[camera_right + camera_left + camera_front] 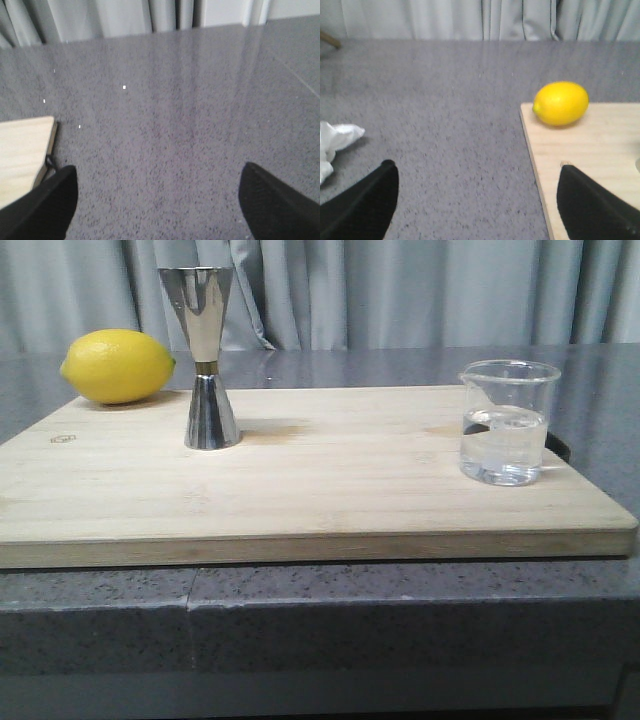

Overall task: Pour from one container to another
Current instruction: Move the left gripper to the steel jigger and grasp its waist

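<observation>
The robot's right gripper should next move to the glass beaker on the wooden board and close around the middle of its body [505,435], below the beaker's rim.
A small clear glass beaker [507,422] with a pour spout stands upright on the right part of the wooden board [330,490], holding some clear liquid. The shiny steel hourglass jigger [207,358] stands upright on the board's left part, taller than the beaker. Neither gripper shows in the front view. My left gripper [479,200] is open over the grey counter beside the board's left edge, with nothing between its fingers. My right gripper [159,200] is open over bare counter off the board's right corner. The beaker is out of both wrist views; a sliver of the jigger shows at the right edge of the left one.
A yellow lemon [117,366] lies at the board's back left corner and shows as lemon [561,103] in the left wrist view. A crumpled white tissue [335,142] lies on the grey counter [330,365] left of the board. Grey curtains hang behind.
</observation>
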`<state>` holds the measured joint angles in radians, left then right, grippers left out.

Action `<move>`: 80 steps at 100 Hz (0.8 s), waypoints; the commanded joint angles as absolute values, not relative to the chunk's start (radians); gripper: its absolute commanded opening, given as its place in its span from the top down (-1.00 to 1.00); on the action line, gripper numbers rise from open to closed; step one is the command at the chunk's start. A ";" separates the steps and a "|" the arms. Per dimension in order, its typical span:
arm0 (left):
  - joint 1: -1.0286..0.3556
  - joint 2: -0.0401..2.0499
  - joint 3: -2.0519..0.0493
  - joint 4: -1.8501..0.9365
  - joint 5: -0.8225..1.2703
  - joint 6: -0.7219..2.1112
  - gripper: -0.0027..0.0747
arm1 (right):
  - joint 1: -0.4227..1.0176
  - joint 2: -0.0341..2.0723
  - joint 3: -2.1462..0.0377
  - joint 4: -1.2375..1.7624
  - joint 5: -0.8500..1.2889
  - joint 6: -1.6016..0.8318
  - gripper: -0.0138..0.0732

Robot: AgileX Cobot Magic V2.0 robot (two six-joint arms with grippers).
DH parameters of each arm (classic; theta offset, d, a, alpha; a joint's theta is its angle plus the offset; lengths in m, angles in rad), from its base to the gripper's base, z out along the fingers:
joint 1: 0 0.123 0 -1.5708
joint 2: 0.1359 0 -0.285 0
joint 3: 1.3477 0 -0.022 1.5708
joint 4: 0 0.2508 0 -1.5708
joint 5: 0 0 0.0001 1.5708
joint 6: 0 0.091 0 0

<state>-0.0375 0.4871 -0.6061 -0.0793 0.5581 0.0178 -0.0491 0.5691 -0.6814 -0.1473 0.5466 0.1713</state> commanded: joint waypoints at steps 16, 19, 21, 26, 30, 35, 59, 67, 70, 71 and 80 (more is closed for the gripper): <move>-0.038 0.735 -0.788 -0.359 0.740 0.295 -0.61 | -0.051 0.727 -0.804 0.093 0.623 -0.093 -0.68; -0.038 0.761 -0.789 -0.424 0.742 0.367 -0.61 | -0.051 0.737 -0.801 0.117 0.612 -0.111 -0.68; -0.038 0.779 -0.789 -0.457 0.742 0.426 -0.61 | -0.051 0.743 -0.801 0.134 0.606 -0.122 -0.68; -0.038 0.820 -0.789 -0.589 0.740 0.566 -0.61 | -0.051 0.756 -0.801 0.165 0.595 -0.138 -0.68; -0.038 0.853 -0.784 -0.667 0.740 0.662 -0.61 | -0.051 0.760 -0.799 0.192 0.586 -0.151 -0.68; -0.038 0.895 -0.777 -0.774 0.735 0.818 -0.61 | -0.051 0.760 -0.797 0.227 0.569 -0.178 -0.68; -0.038 1.089 -0.689 -1.365 0.734 1.466 -0.61 | -0.051 0.754 -0.731 0.405 0.505 -0.367 -0.68; -0.038 1.146 -0.673 -1.511 0.767 1.624 -0.61 | -0.051 0.754 -0.716 0.425 0.503 -0.393 -0.68; -0.038 1.167 -0.672 -1.548 0.793 1.687 -0.61 | -0.051 0.754 -0.714 0.425 0.503 -0.396 -0.68; -0.038 1.178 -0.672 -1.564 0.806 1.709 -0.61 | -0.051 0.754 -0.714 0.425 0.503 -0.396 -0.68; -0.038 1.250 -0.672 -1.656 0.900 1.836 -0.61 | -0.051 0.754 -0.713 0.425 0.494 -0.398 -0.68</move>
<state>-0.0375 1.2101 -0.6494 -1.4874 0.7957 1.6848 -0.0491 0.7603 -0.6863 0.4015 0.5750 -0.3770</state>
